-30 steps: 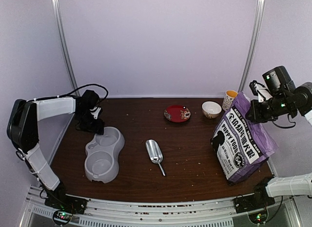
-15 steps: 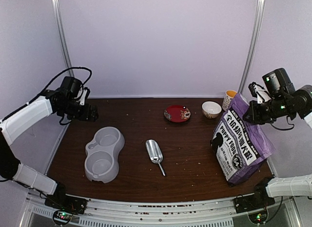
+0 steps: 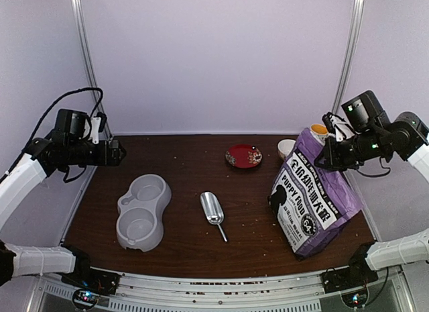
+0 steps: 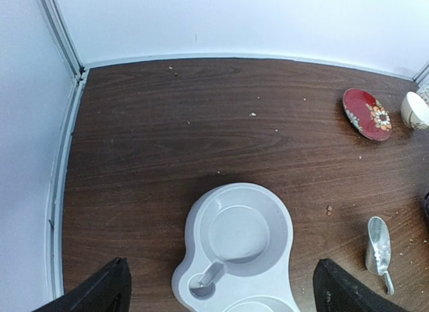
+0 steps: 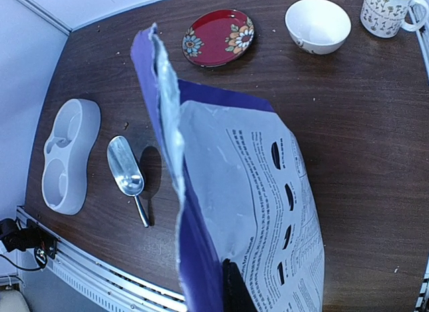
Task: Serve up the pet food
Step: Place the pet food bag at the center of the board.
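Note:
Next, I set the purple bag nearer the scoop with my right gripper before both grippers take its top edge point(image 3: 308, 136), because the bag leans far from my left gripper.
A purple printed bag point(image 3: 312, 198) stands tilted at the right of the table, and my right gripper point(image 3: 324, 154) is shut on its torn top edge. In the right wrist view the bag point(image 5: 241, 184) fills the middle, with one black finger point(image 5: 234, 285) pressed against its printed back side. The pet food is hidden inside the bag; only stray crumbs point(image 4: 328, 209) lie on the wood. My left gripper point(image 3: 117, 153) hangs open high over the back left, above the empty grey double bowl point(image 4: 241, 238), its fingertips point(image 4: 110, 288) spread wide.
A metal scoop point(image 3: 213, 209) lies mid-table beside the grey double bowl point(image 3: 142, 211). At the back stand a red plate point(image 3: 243, 156), a white bowl point(image 3: 287, 147) and a mug point(image 5: 389, 10). White walls close the left, back and right sides.
My left arm rose from the double bowl's far end and swung out left, its jaws opening wider. My right arm carried the bag leftward, toward the middle.

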